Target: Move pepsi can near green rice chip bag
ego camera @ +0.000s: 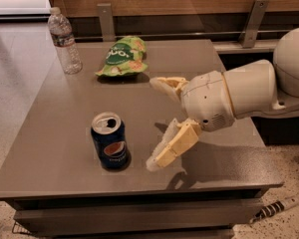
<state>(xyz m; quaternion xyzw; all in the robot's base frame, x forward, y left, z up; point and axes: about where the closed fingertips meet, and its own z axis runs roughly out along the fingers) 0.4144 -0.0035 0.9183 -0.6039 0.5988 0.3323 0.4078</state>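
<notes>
My gripper is to go to the pepsi can next and close around the can's dark blue body (111,145), about halfway between its top and bottom.
The pepsi can (109,141), dark blue with a silver top and round logo, stands upright near the front left of the grey table (70,108). The green rice chip bag (122,57) lies at the back of the table, well beyond the can. My gripper (152,123) is open and empty, just right of the can, with a gap between them. One cream finger (164,85) points left above the table; the other finger (170,146) reaches down toward the table near the can's right side.
A clear plastic water bottle (64,40) stands at the table's back left corner. A wooden wall with metal brackets (105,20) runs behind the table. A cable (274,209) lies on the floor at the front right.
</notes>
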